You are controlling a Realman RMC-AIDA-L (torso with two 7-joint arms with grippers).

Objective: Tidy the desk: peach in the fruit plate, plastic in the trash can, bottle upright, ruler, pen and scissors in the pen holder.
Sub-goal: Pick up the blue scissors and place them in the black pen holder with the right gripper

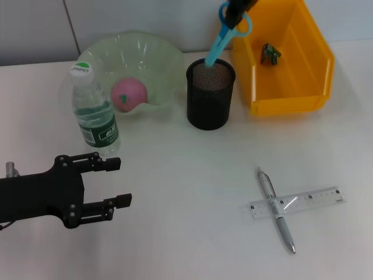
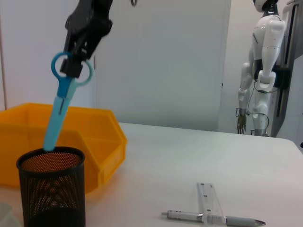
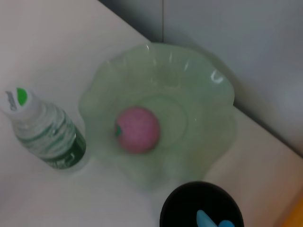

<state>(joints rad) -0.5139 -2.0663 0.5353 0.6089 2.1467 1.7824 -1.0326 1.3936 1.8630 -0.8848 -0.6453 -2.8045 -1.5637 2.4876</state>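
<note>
Next, I let go of the blue scissors, now held high over the holder, with my right gripper inside the black mesh pen holder (image 1: 212,87) (image 3: 202,211), with the blades down and the handles at the holder's rim.
My right gripper (image 1: 235,8) is shut on the handles of the blue scissors (image 1: 221,36), high over the black mesh pen holder (image 1: 210,99). The blades slant down with their tip inside the holder's mouth. The left wrist view shows the same grip (image 2: 75,60) on the scissors (image 2: 57,113). A pink peach (image 1: 129,94) lies in the green glass fruit plate (image 1: 163,64). The bottle (image 1: 93,111) stands upright. Green plastic (image 1: 270,53) lies in the yellow trash can (image 1: 315,76). The pen (image 1: 277,211) lies across the ruler (image 1: 309,199). My left gripper (image 1: 119,182) hangs open near the bottle.
The pen holder stands between the fruit plate and the yellow bin, close to both. A white humanoid robot (image 2: 262,66) stands beyond the table's far edge. A wall runs behind the desk.
</note>
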